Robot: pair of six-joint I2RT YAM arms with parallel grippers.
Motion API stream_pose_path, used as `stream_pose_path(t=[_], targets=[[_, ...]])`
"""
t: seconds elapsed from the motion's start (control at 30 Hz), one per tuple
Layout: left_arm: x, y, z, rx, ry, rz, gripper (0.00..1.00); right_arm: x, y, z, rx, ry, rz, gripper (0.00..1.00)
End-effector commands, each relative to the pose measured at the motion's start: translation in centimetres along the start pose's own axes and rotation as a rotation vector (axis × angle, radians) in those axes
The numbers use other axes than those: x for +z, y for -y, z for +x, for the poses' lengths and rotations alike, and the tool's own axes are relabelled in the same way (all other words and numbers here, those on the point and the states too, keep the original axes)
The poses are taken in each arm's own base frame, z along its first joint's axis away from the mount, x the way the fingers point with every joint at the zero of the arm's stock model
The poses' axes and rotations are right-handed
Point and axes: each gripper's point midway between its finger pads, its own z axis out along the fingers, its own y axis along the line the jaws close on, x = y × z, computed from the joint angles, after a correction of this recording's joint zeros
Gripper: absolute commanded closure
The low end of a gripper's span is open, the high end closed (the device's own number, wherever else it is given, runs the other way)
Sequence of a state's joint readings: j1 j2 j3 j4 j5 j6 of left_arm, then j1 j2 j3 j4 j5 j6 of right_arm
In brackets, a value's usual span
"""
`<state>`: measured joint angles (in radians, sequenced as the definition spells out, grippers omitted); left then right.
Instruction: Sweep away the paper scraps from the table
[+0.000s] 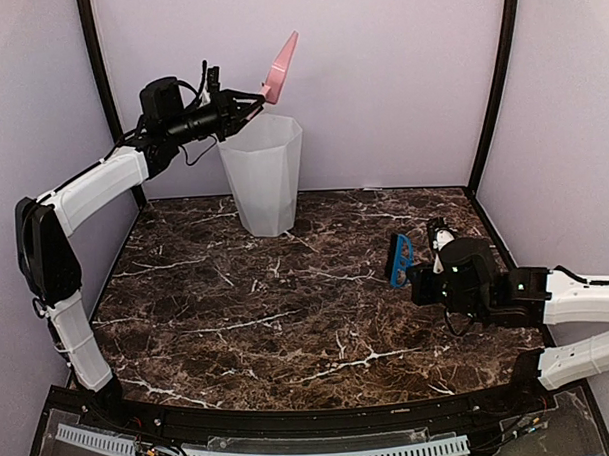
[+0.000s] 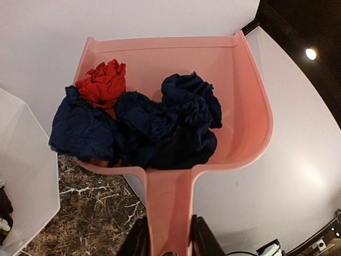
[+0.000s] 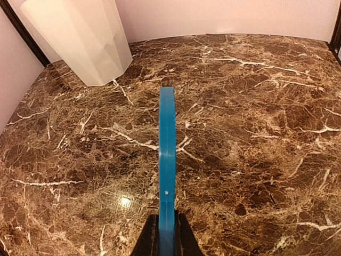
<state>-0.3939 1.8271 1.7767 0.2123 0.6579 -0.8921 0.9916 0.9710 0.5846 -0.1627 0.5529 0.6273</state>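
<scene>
Next, my right gripper lets go of the blue hand brush on the bare table (image 1: 368, 308) (image 3: 170, 220) behind the front white marble vein.
My left gripper (image 2: 166, 246) is shut on the handle of the pink dustpan (image 2: 245, 101), raised high above the table (image 1: 288, 319) beside the rim of the white bin (image 1: 263, 174). In the top view the dustpan (image 1: 280, 67) tilts steeply upward from the left gripper (image 1: 248, 105). Navy blue paper scraps (image 2: 160, 128) and a red one (image 2: 104, 82) lie heaped at the pan's handle end. My right gripper (image 3: 167, 234) is shut on the blue hand brush (image 3: 167, 154), held edge-on just above the table at the right; in the top view the brush (image 1: 400, 260) sticks out from the right gripper (image 1: 414, 274).
The tall white bin (image 3: 80, 37) stands at the back left of the table (image 3: 256, 133). Black frame posts (image 1: 495, 81) and pale walls close the back and sides. A black rim (image 1: 291, 421) runs along the front edge.
</scene>
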Motion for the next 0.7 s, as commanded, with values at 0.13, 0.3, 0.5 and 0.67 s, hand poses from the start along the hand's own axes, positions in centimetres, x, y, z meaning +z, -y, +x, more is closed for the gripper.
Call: stream_pose_path(t=[0.13, 0.3, 0.5, 0.67], targets=[[-2.5, 5.4, -2.3, -0.155, 0.046, 0.234, 1.0, 0.1, -0.5, -0.9, 0.019, 0.031, -0.018, 1.0], [-2.8, 5.9, -3.2, -0.216, 0.057, 0.315, 1.0, 0.1, -0.7, -1.0, 0.025, 0.035, -0.03, 1.0], [-2.2, 4.3, -3.3, -0.291, 0.06, 0.328, 1.0, 0.1, -0.7, -1.1, 0.027, 0.038, -0.033, 1.0], [-2.2, 3.6, -3.7, -0.338, 0.08, 0.34, 1.0, 0.2, -0.9, -1.1, 0.027, 0.036, -0.036, 1.0]])
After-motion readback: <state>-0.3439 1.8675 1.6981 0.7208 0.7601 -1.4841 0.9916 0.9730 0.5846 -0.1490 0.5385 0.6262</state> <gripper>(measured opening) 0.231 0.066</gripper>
